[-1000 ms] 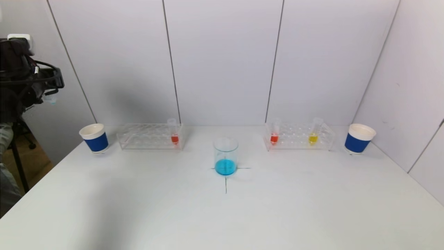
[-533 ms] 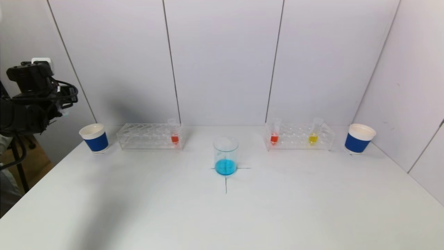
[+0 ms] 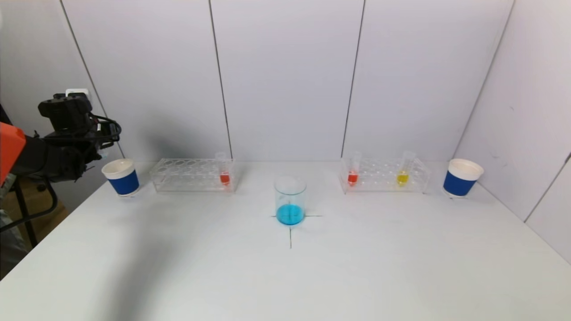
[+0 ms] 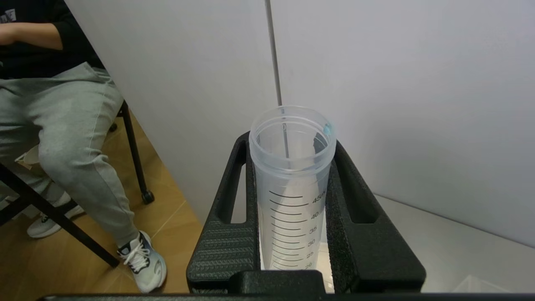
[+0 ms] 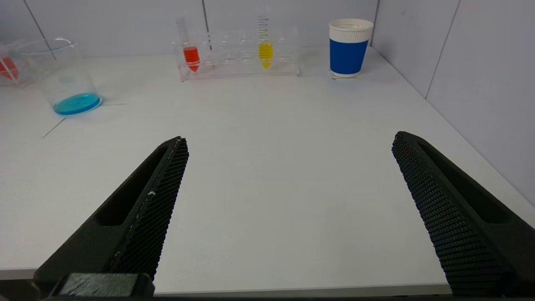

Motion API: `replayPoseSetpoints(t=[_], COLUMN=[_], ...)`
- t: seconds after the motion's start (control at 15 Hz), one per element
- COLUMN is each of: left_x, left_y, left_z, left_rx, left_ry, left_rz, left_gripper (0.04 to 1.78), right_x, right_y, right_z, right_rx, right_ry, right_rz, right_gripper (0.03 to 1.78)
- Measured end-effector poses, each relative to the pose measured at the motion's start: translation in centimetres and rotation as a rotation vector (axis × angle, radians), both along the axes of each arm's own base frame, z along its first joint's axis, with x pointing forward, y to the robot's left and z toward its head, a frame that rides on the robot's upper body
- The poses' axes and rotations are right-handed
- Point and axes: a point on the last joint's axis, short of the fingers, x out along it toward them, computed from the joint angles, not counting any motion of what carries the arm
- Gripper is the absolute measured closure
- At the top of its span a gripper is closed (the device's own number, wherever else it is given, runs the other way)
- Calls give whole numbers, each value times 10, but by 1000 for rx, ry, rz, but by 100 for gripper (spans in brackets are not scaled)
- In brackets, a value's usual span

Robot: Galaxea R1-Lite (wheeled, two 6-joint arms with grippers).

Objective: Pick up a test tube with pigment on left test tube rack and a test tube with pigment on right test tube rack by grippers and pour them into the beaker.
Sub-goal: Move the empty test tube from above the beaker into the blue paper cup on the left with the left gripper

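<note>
Next, my left gripper lets go of the empty test tube inside the blue-banded cup (image 3: 121, 167) (image 4: 301, 263) beside the rack that holds only a red-pigment tube.
My left gripper (image 3: 101, 141) hangs at the far left, just above and left of the left blue-banded cup (image 3: 120, 177). In the left wrist view it (image 4: 292, 142) is shut on an empty clear graduated test tube (image 4: 290, 196) with a blue drop at its rim. The left rack (image 3: 192, 175) holds a red-pigment tube (image 3: 224, 172). The beaker (image 3: 290, 200) with blue liquid stands mid-table. The right rack (image 3: 384, 175) holds a red tube (image 3: 353, 172) and a yellow tube (image 3: 403, 171). My right gripper (image 5: 288, 142) is open and empty over the table's near edge, out of the head view.
A second blue-banded cup (image 3: 462, 177) stands right of the right rack, near the right wall. White wall panels close the back and right. A seated person's leg (image 4: 75, 138) and a chair leg show off the table's left side.
My left arm has moved rightward and down from the far left edge toward the left cup, still holding the empty tube. Nothing on the table has moved.
</note>
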Motion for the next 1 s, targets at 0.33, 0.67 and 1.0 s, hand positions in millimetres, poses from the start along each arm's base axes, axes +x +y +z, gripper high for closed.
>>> replayPoseSetpoints(t=[0.33, 0.67, 1.0], left_x=[4, 8, 8], left_y=[-1, -4, -7], left_z=[-27, -46, -58], left_rx=[2, -2, -14], left_ry=[7, 31, 61], left_rz=[-6, -19, -23], left_gripper=[136, 136, 136], right_x=[0, 0, 0], right_y=[0, 0, 0], right_z=[0, 0, 0], right_rx=[0, 0, 0], right_ry=[0, 0, 0], right_rz=[0, 0, 0], right_gripper=[4, 4, 4])
